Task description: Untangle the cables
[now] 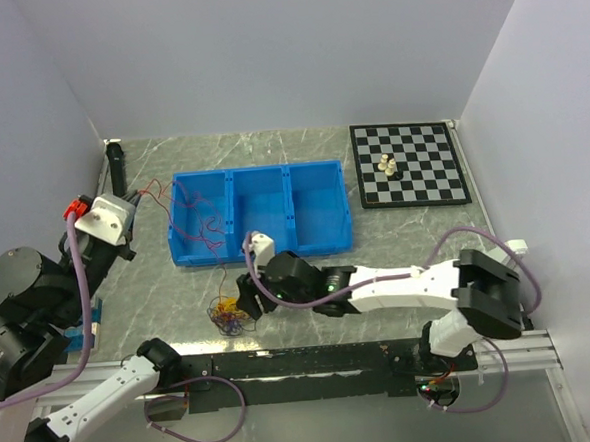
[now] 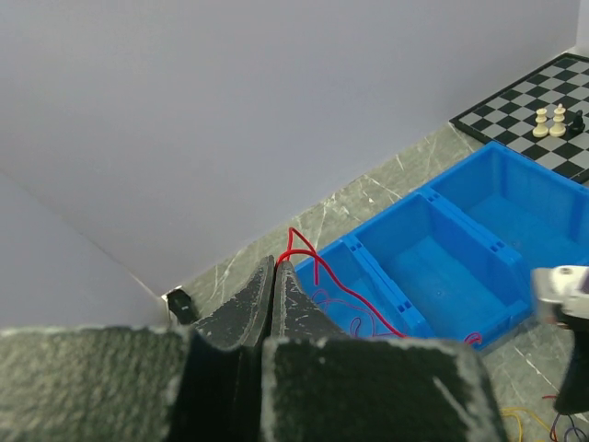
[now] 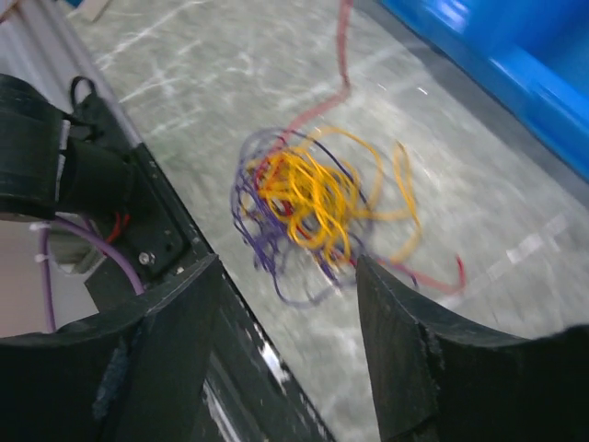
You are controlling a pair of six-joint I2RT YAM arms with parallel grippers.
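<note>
The red cable from the robot's left gripper runs under the tangle's yellow loops, so next the right gripper grabs the yellow cable (image 3: pixel 317 203) and pulls it away.
A small tangle of cables (image 1: pixel 230 313) in yellow-orange, dark purple and red lies on the table near the front rail. In the right wrist view the tangle (image 3: pixel 308 198) is blurred. My right gripper (image 1: pixel 248 302) is open just above and beside it; its jaws (image 3: pixel 287 267) stand wide apart and empty. My left gripper (image 1: pixel 133 199) is shut on a red cable (image 2: pixel 317 267), pinched at the fingertips (image 2: pixel 276 264). That cable runs down into the left compartment of the blue tray (image 1: pixel 262 170), where more red cable (image 1: pixel 210 231) lies.
The blue three-compartment tray (image 2: pixel 515 152) sits mid-table. A chessboard (image 1: pixel 433 182) with a few pieces (image 1: pixel 388 164) is at the back right. A black bar (image 1: pixel 117 167) stands by the left wall. The black rail (image 1: pixel 304 361) borders the near edge.
</note>
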